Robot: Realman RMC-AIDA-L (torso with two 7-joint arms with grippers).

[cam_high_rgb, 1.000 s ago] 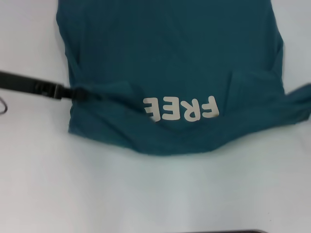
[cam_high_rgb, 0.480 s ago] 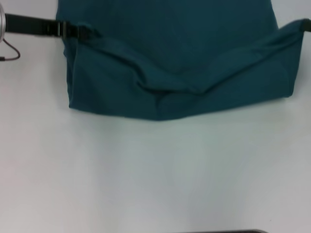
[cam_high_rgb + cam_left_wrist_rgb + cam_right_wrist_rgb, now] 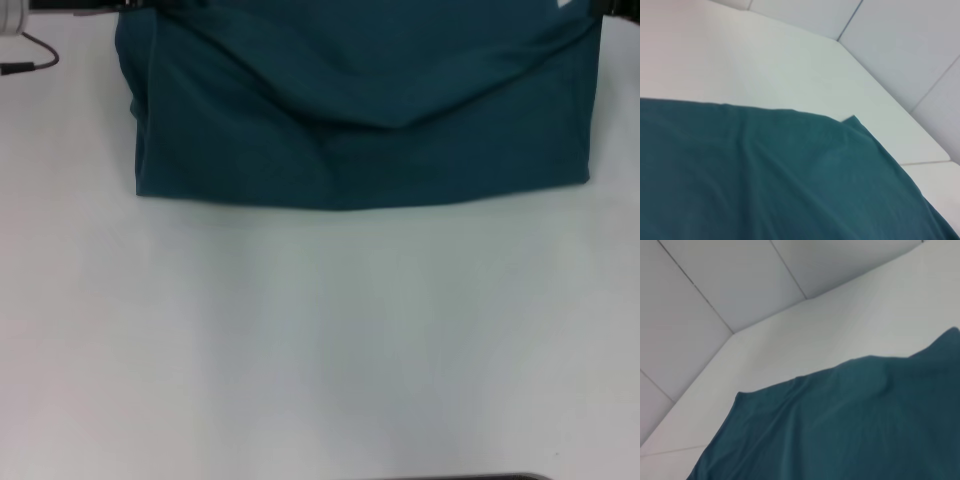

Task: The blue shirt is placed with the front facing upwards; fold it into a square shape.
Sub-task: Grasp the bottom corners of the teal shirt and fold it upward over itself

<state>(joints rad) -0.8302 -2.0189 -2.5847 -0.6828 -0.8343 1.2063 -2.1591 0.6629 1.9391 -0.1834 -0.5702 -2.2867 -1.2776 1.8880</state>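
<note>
Next, I let go of the upper layer's corner with my left gripper on the blue shirt's far part [image 3: 190, 30], near its cable-side edge.
The blue shirt [image 3: 360, 150] lies across the far part of the white table [image 3: 320, 340], doubled over so only plain teal cloth shows; no letters are visible. Its upper layer sags in the middle between two raised corners at the head view's top edge. My left gripper [image 3: 125, 8] is at the top left corner and my right gripper [image 3: 603, 8] at the top right corner, each just in frame and holding a corner of that layer. Teal cloth of the shirt [image 3: 765, 180] fills about the lower half of the left wrist view, and the shirt [image 3: 850, 425] fills much of the right wrist view; neither shows fingers.
A thin black cable [image 3: 30, 62] and a silver part [image 3: 10, 15] sit at the far left. A dark strip [image 3: 460, 477] runs along the near edge. Bare white tabletop stretches from the shirt's fold to me. The table's far edge [image 3: 770, 320] shows in the wrist views.
Both grippers have carried the shirt's near part away from me over the rest. The FREE letters are now folded under, and the fold line sits farther back.
</note>
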